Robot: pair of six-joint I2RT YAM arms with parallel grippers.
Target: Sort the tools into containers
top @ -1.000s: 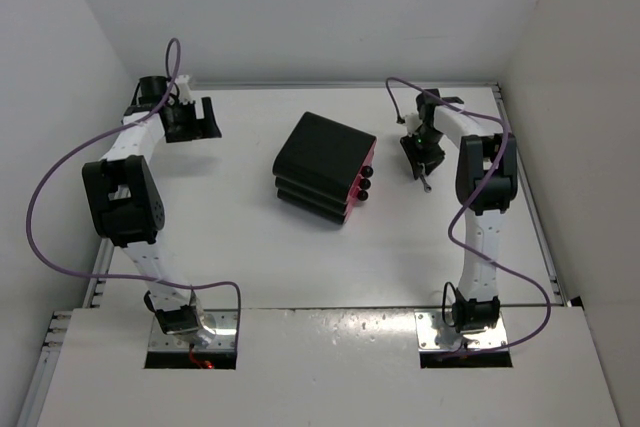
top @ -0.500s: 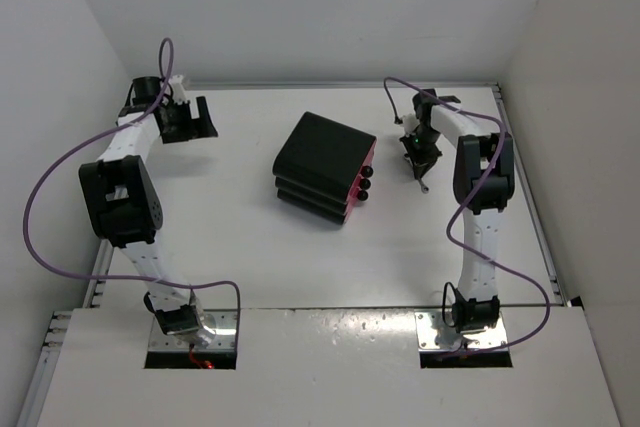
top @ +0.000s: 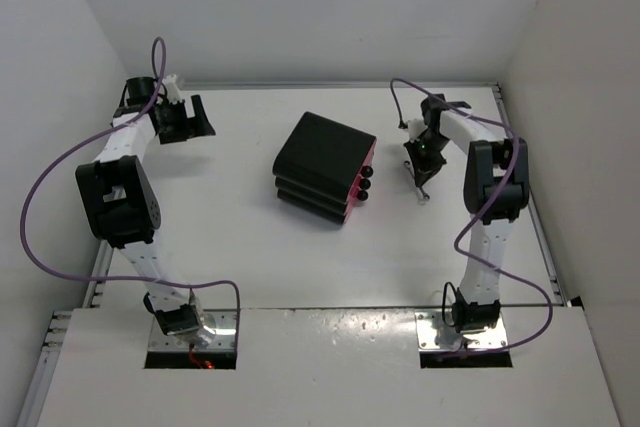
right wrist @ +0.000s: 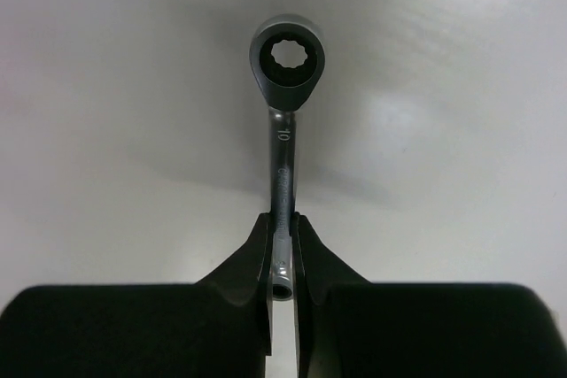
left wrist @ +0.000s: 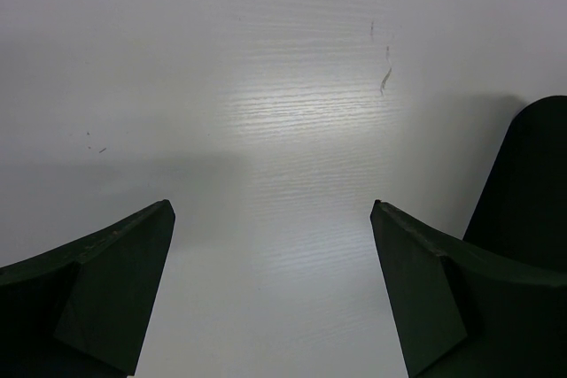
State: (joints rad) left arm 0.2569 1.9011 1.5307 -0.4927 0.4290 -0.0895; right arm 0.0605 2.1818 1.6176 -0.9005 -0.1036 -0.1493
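Next, my right gripper sets the silver wrench down on the middle of the black cabinet's top [top: 327,145]. The wrench now hangs above the white table.
The black cabinet [top: 322,162] with three magenta-pink drawers and round black knobs [top: 366,182] stands mid-table, all drawers shut. My right gripper [top: 423,169] is to the right of the knobs and is shut on the thin silver wrench [right wrist: 284,121]; the ring end points away from my fingers [right wrist: 259,250] and hangs above the white table. In the top view the wrench [top: 424,187] sticks out below the gripper. My left gripper [top: 193,119] is open and empty at the far left, its fingertips [left wrist: 133,254] over bare table. The other tools are out of view.
White walls close the table at the back and on both sides. Purple cables [top: 45,197] loop from both arms. The metal rail [top: 540,237] runs along the right edge.
My right gripper with the wrench has swung slightly right and toward the front. My left gripper has drifted a little to the left and back.
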